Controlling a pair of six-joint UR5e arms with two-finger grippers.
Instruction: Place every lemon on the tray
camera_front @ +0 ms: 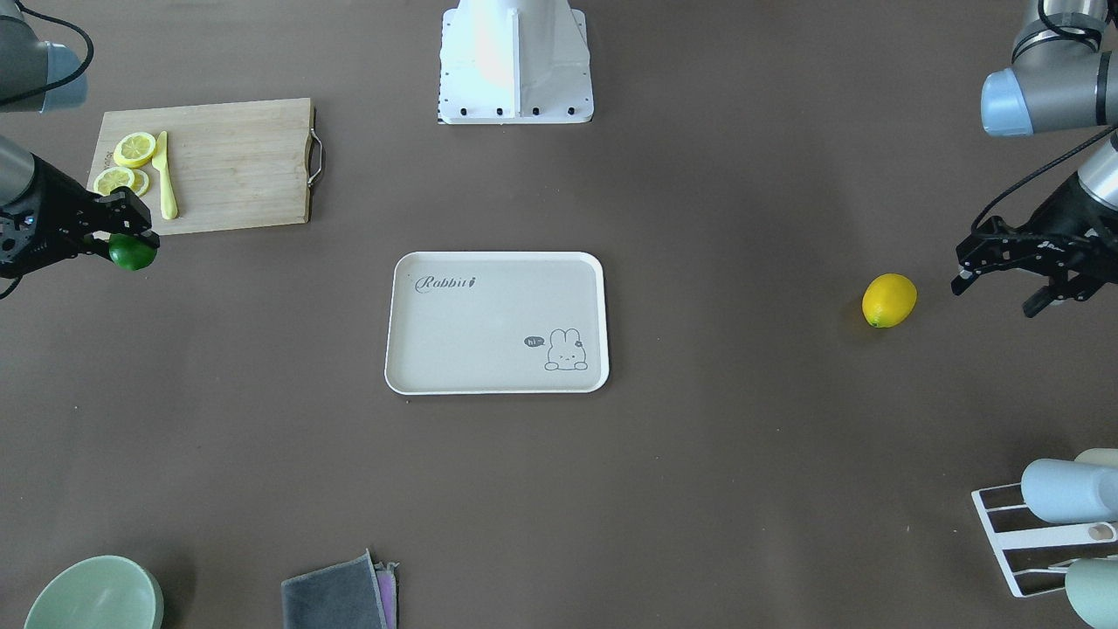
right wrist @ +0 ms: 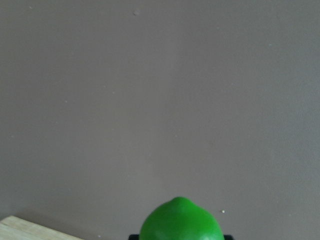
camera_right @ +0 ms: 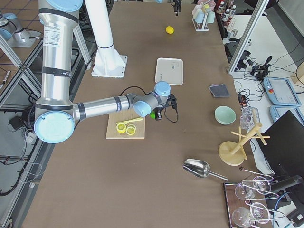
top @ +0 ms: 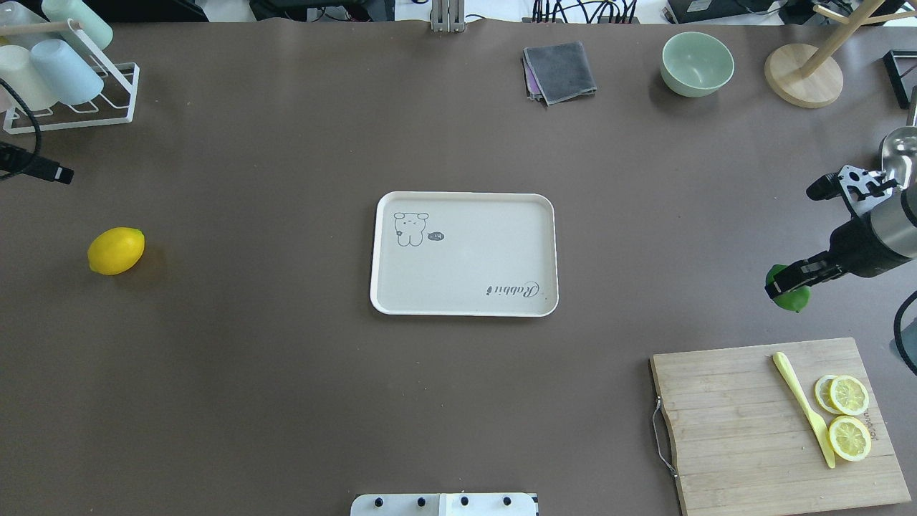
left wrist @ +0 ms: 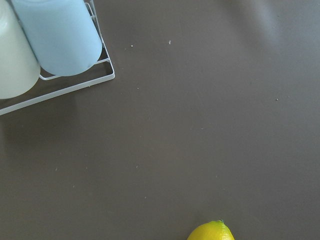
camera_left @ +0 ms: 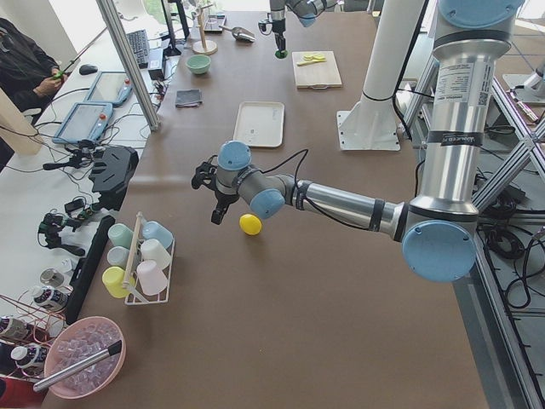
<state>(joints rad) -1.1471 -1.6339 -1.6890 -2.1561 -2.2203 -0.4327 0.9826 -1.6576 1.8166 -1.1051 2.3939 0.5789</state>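
My left gripper should grab the middle of the bright yellow lemon (camera_front: pixel 889 300) by its two sides next, because this lemon belongs on the off-white tray.
The off-white tray (camera_front: pixel 496 323) lies bare at the table's middle, also in the overhead view (top: pixel 464 254). My right gripper (camera_front: pixel 129 243) is shut on the dark green lemon (camera_front: pixel 133 253), just off the cutting board's corner; the lemon's tip shows in the right wrist view (right wrist: pixel 181 222) and the overhead view (top: pixel 794 299). The bright yellow lemon (camera_front: pixel 889 300) lies on the table far to the other side of the tray (top: pixel 116 250). My left gripper (camera_front: pixel 1000 293) is open and empty, just beside the yellow lemon without touching it. The lemon's tip shows in the left wrist view (left wrist: pixel 211 232).
A wooden cutting board (top: pixel 745 423) holds lemon slices (top: pixel 849 437) and a yellow knife (top: pixel 802 405). A white cup rack (top: pixel 68 100) stands near the left arm. A green bowl (top: pixel 697 63), a grey cloth (top: pixel 560 72) and a wooden stand (top: pixel 802 75) line the far edge.
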